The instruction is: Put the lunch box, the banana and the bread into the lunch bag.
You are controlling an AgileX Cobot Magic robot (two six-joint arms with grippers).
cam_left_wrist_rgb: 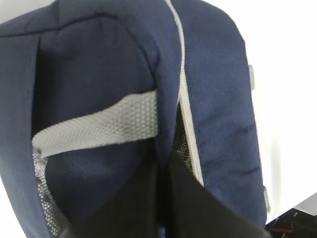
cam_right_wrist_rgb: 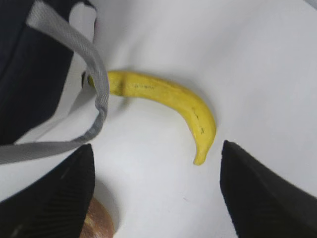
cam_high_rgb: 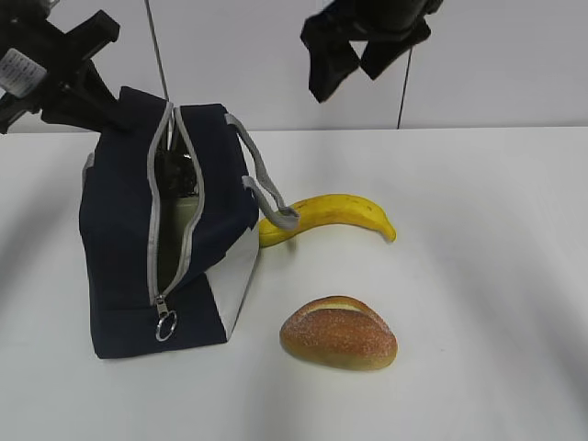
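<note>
The banana's outer half (cam_high_rgb: 356,211) (cam_right_wrist_rgb: 190,105), between its middle and the end away from the lunch bag's grey strap, will be gripped by my right gripper.
The navy lunch bag (cam_high_rgb: 119,230) stands at the left with its grey zipper open. A dark olive surface shows through the opening. My left gripper (cam_high_rgb: 108,106) is at the bag's far top edge. In the left wrist view it (cam_left_wrist_rgb: 163,166) is shut on a fold of the bag's fabric (cam_left_wrist_rgb: 218,99). The yellow banana (cam_high_rgb: 340,213) lies right of the bag, its left end under the grey strap (cam_high_rgb: 266,188). The bread (cam_high_rgb: 338,333) lies in front. My right gripper (cam_high_rgb: 354,73) hangs open and empty above the banana (cam_right_wrist_rgb: 163,96).
The zipper's ring pull (cam_high_rgb: 165,324) hangs at the bag's near end. In the right wrist view the strap (cam_right_wrist_rgb: 99,84) loops over the banana's left end, and the bread (cam_right_wrist_rgb: 96,220) peeks out by the left finger. White tabletop (cam_high_rgb: 496,276) lies to the right.
</note>
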